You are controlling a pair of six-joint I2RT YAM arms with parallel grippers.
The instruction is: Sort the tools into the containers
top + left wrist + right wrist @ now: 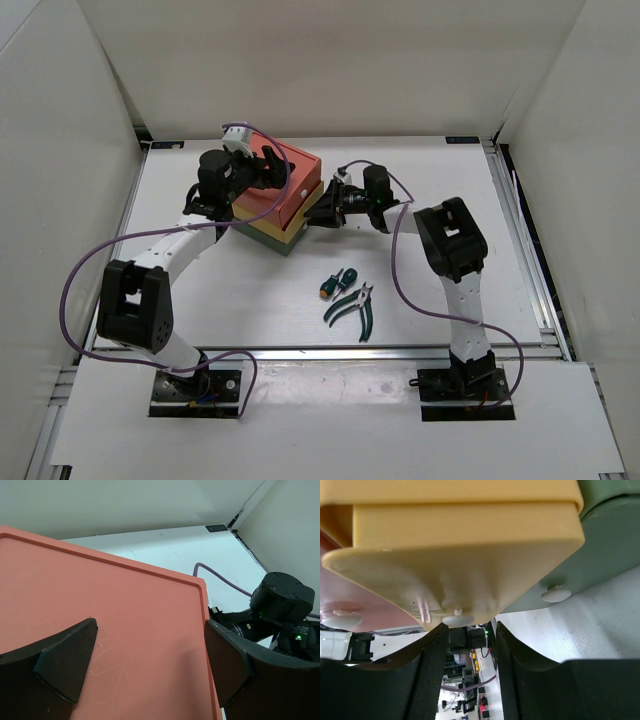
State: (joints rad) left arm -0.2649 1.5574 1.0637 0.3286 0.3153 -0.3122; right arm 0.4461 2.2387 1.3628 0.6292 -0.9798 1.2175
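Observation:
The yellow drawer's white knob sits between the ends of the right gripper's open fingers, so the robot should next close them on the knob and pull the drawer further out.
The containers are a stack: salmon-red box (pixel 296 166) on top, yellow drawer (pixel 288 216) in the middle, dark green one (pixel 287 243) at the bottom. My left gripper (pixel 268 165) hovers open over the salmon lid (pixel 125 610), one finger (pixel 65 660) above the lid, the other at its right edge. My right gripper (pixel 318 212) is at the stack's front, open, its fingertips (pixel 436 645) at the yellow drawer's white knob (pixel 458 621), the knob between them. The yellow drawer (pixel 455 545) juts out. Green-handled pliers (pixel 352 305) and two stubby screwdrivers, orange (pixel 326 285) and green (pixel 347 277), lie on the table.
The green drawer (pixel 610 545) and its knob (pixel 556 594) sit right of the yellow one in the right wrist view; the salmon box's knob (pixel 340 619) is at the left. White walls enclose the table (pixel 230 300). Purple cables (pixel 400 270) trail from both arms.

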